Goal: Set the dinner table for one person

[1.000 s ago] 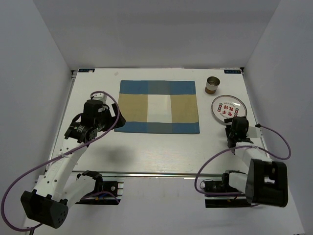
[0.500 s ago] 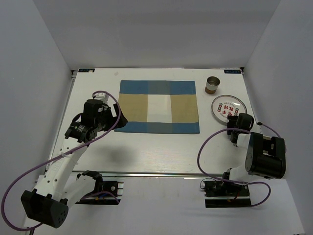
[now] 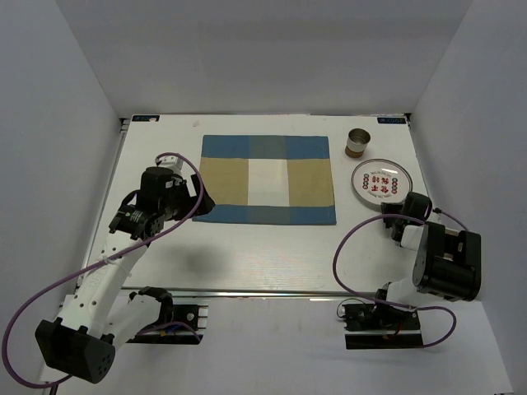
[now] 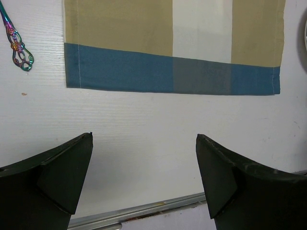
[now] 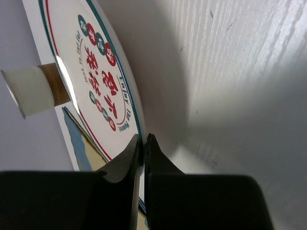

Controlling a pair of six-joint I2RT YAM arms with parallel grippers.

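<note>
The plate will go on the white center patch of the blue-and-tan placemat (image 3: pixel 269 174), and I need to let go of it there with my right gripper.
The dinner table (image 3: pixel 272 255) is a white top. On it, at the right, sits a white plate (image 3: pixel 380 182) with red marks and a teal ring. My right gripper (image 3: pixel 397 202) is shut on the plate's near rim. In the right wrist view the plate (image 5: pixel 91 67) shows its printed face at a slant, its rim pinched between the black jaws of the right gripper (image 5: pixel 143 139). My left gripper (image 3: pixel 193 202) hangs open over bare table by the left near corner of the placemat (image 3: pixel 265 179). In the left wrist view the left gripper (image 4: pixel 144 139) holds nothing.
A small tan cup (image 3: pixel 358 141) stands behind the plate, and shows as a cup (image 5: pixel 33 91) past the rim. An iridescent utensil handle (image 4: pixel 17 43) lies left of the blue-and-tan placemat (image 4: pixel 168 67). The table's metal rail (image 4: pixel 139 211) runs close under the left fingers.
The right wrist turned and reached the plate's near rim, and its jaws went from open to shut on that rim. The plate's pattern looks turned. The left arm stayed put.
</note>
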